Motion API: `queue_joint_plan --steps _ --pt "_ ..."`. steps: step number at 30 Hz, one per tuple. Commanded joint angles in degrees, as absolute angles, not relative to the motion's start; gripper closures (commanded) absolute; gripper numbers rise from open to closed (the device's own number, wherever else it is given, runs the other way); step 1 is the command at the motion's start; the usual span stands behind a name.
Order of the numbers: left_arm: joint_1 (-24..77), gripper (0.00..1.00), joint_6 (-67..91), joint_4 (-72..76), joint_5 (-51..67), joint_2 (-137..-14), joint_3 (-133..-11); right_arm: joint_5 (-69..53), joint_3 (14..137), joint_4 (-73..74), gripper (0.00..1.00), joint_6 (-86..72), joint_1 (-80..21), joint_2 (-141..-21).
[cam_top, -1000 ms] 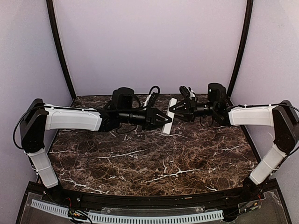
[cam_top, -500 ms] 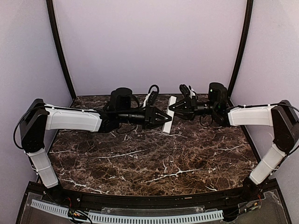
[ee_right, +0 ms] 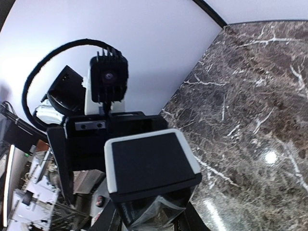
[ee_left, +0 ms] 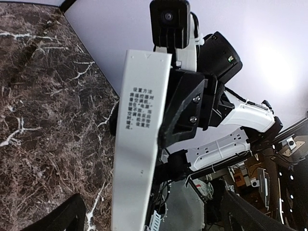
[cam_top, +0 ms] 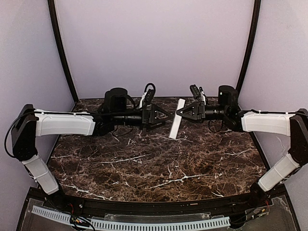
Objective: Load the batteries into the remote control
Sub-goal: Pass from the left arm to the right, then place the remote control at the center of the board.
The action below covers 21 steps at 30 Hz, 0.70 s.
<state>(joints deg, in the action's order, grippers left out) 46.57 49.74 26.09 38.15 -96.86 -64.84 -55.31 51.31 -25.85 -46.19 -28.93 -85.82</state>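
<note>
Next, I release the remote control from my right gripper on the marble [cam_top: 172, 157] just behind the branching white vein near the front.
The remote control [cam_top: 176, 126], a slim white bar, hangs steeply tilted above the back of the marble table [cam_top: 144, 168]. My right gripper [cam_top: 180, 112] is shut on its upper part. In the right wrist view its dark grey end [ee_right: 150, 163] faces the camera, with my right gripper [ee_right: 150, 216] clamped just below it. In the left wrist view the printed white back of the remote control [ee_left: 137, 144] stands lengthwise, pinched by the right gripper's black fingers [ee_left: 185, 108]. My left gripper [cam_top: 162, 120] is open beside the remote, apart from it; the left gripper [ee_left: 159, 214] spreads wide. The batteries are out of view.
Lilac walls close in the back and both sides. Two black curved poles [cam_top: 60, 48] stand at the rear corners. Black cables loop over both wrists [cam_top: 149, 89]. A perforated white strip [cam_top: 125, 224] runs along the near edge below the arm bases.
My left gripper has opened, let go of the remote and drawn back to the left. The right gripper keeps hold of the remote and has shifted a little to the right.
</note>
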Motion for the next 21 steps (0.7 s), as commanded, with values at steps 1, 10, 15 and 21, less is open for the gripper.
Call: queue_joint_plan --steps 1,10,15,21 --pt "44.3 0.02 43.7 22.4 32.7 -88.9 -60.7 -45.1 49.4 -18.0 1.00 -31.5 -30.3 -82.1" --pt "42.3 0.02 30.8 7.5 15.2 -78.9 -57.3 -19.0 47.2 -10.9 1.00 -10.8 -40.2 -80.0" --pt "42.0 0.02 30.2 6.5 13.3 -78.1 -55.1 -8.2 44.6 -14.2 1.00 -4.4 -45.8 -80.9" --pt "42.0 0.01 30.1 6.7 13.2 -78.5 -54.6 -0.9 40.3 -23.4 1.00 0.8 -50.7 -82.9"
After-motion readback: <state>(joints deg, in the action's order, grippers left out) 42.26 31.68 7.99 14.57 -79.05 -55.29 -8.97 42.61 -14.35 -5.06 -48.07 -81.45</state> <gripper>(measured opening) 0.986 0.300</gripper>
